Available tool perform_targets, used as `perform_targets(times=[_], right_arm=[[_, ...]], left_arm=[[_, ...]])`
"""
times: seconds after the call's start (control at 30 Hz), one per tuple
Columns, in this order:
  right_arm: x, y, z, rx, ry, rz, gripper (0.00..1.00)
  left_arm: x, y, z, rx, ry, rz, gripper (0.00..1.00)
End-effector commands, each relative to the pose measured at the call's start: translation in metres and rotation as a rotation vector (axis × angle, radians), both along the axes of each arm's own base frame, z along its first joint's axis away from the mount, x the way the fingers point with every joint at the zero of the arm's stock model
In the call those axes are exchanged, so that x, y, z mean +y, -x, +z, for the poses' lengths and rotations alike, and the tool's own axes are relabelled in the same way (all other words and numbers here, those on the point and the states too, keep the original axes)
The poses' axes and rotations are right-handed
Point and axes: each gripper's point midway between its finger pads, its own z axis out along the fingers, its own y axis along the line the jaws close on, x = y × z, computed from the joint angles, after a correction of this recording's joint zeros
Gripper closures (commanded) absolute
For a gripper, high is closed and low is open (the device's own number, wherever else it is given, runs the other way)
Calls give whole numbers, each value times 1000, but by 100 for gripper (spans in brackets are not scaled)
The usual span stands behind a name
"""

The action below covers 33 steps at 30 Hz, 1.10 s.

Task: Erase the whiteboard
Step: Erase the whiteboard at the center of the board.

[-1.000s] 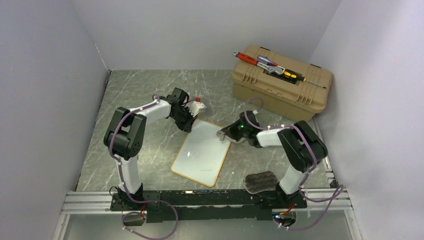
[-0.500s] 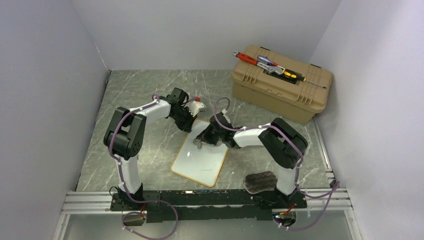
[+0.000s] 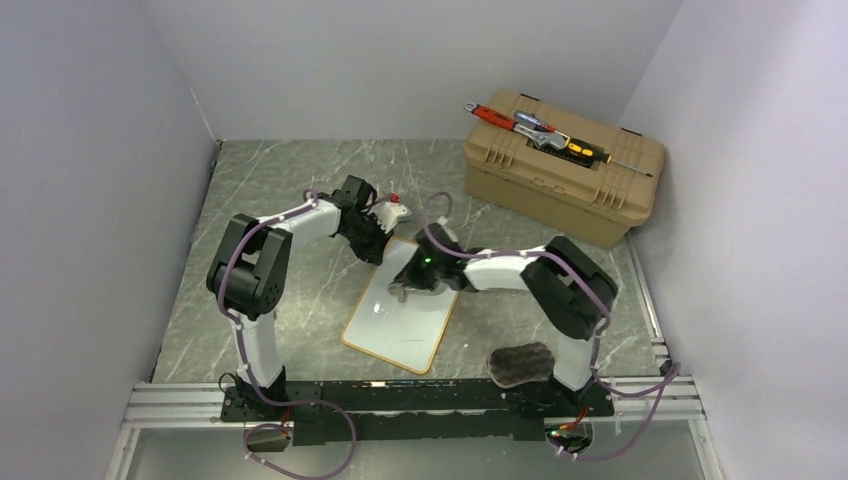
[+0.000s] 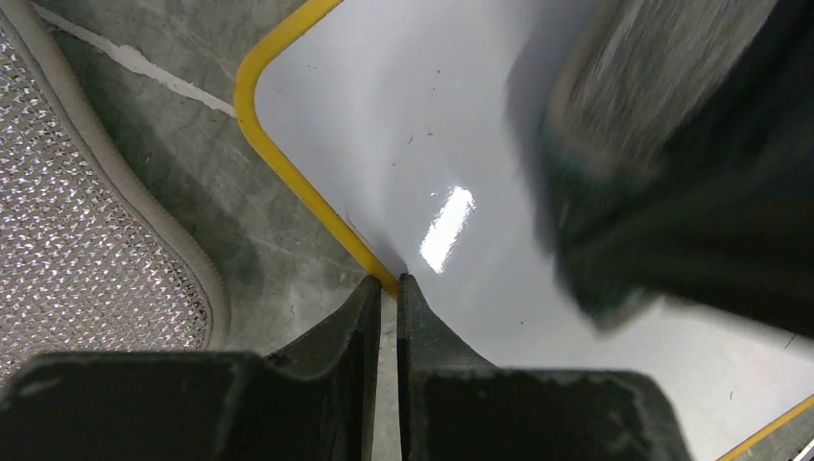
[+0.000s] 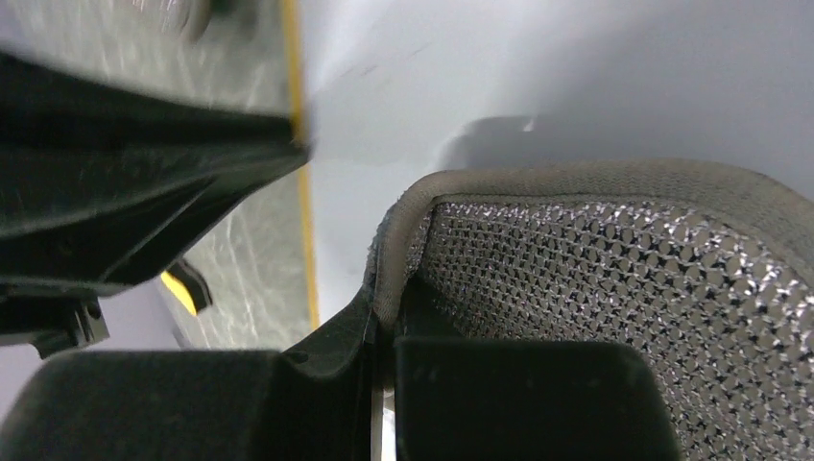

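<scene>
My right gripper is to place the grey mesh pad. I need to set it down on the marble table (image 3: pixel 509 270) beside the whiteboard corner nearest the toolbox.
The whiteboard (image 3: pixel 405 320) lies flat on the marble table, glossy white inside a yellow frame, with only faint specks on it (image 4: pixel 384 115). My left gripper (image 3: pixel 380 250) sits low at its far left corner, the fingertips nearly together and pinching the yellow frame (image 4: pixel 386 280). My right gripper (image 3: pixel 405 283) is over the board's far part, close to the left one. It is shut on the rim of a grey mesh pad (image 5: pixel 614 288) that presses on the white surface (image 5: pixel 538 67). That pad shows blurred in the left wrist view (image 4: pixel 614 96).
A tan toolbox (image 3: pixel 560 165) with hand tools (image 3: pixel 535 130) on its lid stands at the back right. A dark wavy sponge (image 3: pixel 520 362) lies by the right arm's base. Another mesh pad (image 4: pixel 86 221) lies on the table beside the board's left edge. Walls close in on three sides.
My right gripper has swept the mesh pad leftward across the board, from its right edge to near my left gripper. The left arm and the board have stayed put.
</scene>
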Motion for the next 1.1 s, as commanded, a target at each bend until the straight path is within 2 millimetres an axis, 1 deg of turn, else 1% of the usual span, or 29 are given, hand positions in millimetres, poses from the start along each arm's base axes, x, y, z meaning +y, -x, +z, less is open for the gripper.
perform_targets(times=[0.0, 0.03, 0.07, 0.1, 0.13, 0.17, 0.23, 0.27, 0.3, 0.33, 0.37, 0.4, 0.43, 0.47, 0.53, 0.6, 0.67, 0.73, 0.77, 0.83, 0.9, 0.97, 1.0, 1.03, 1.07], right_arm=[[8, 74, -62, 181, 194, 200, 100], [10, 78, -64, 193, 188, 212, 100], [8, 82, -68, 210, 187, 218, 100], [-2, 84, -72, 224, 202, 208, 100], [-15, 86, -75, 234, 222, 191, 100], [-31, 85, -75, 232, 233, 166, 100], [-73, 85, -79, 237, 283, 93, 100], [-96, 88, -84, 251, 309, 55, 100], [-108, 87, -85, 251, 311, 24, 100], [-113, 83, -84, 247, 303, 1, 100], [-110, 78, -81, 234, 295, -2, 100], [-100, 73, -79, 229, 285, 8, 100], [-83, 67, -75, 216, 270, 30, 100], [-60, 65, -72, 201, 262, 74, 100], [-15, 63, -68, 192, 238, 151, 100], [22, 65, -67, 188, 212, 206, 100], [43, 68, -66, 190, 171, 226, 100], [42, 77, -71, 216, 148, 225, 100], [36, 82, -73, 230, 145, 216, 100], [6, 91, -80, 257, 171, 180, 100], [-36, 94, -85, 275, 203, 114, 100], [-83, 95, -87, 284, 240, 33, 100], [-102, 94, -84, 279, 244, -3, 100], [-118, 91, -81, 273, 243, -34, 100], [-127, 87, -75, 256, 245, -40, 100]], left_arm=[[49, 54, -69, 203, -237, -11, 87], [49, 54, -70, 203, -239, -10, 86], [49, 54, -69, 203, -239, -9, 86], [50, 53, -69, 201, -242, -8, 86], [49, 54, -70, 204, -241, -9, 86], [49, 54, -70, 205, -240, -9, 86], [49, 53, -69, 202, -240, -9, 86], [49, 54, -70, 204, -239, -8, 86], [49, 54, -69, 202, -239, -8, 86], [49, 54, -69, 201, -239, -8, 86], [49, 54, -70, 201, -239, -8, 86], [49, 53, -69, 199, -240, -7, 86], [49, 53, -69, 201, -241, -8, 86], [50, 53, -70, 203, -242, -7, 87], [50, 54, -70, 207, -244, -8, 87], [50, 53, -70, 207, -244, -8, 87], [50, 53, -70, 207, -244, -8, 87], [50, 53, -71, 208, -245, -6, 87], [50, 53, -71, 208, -245, -6, 87], [50, 53, -70, 206, -245, -6, 87], [50, 53, -70, 205, -244, -5, 86], [50, 53, -70, 206, -243, -3, 86], [50, 53, -70, 205, -243, -2, 86], [50, 52, -69, 203, -243, -1, 86], [50, 53, -69, 205, -243, -1, 84]])
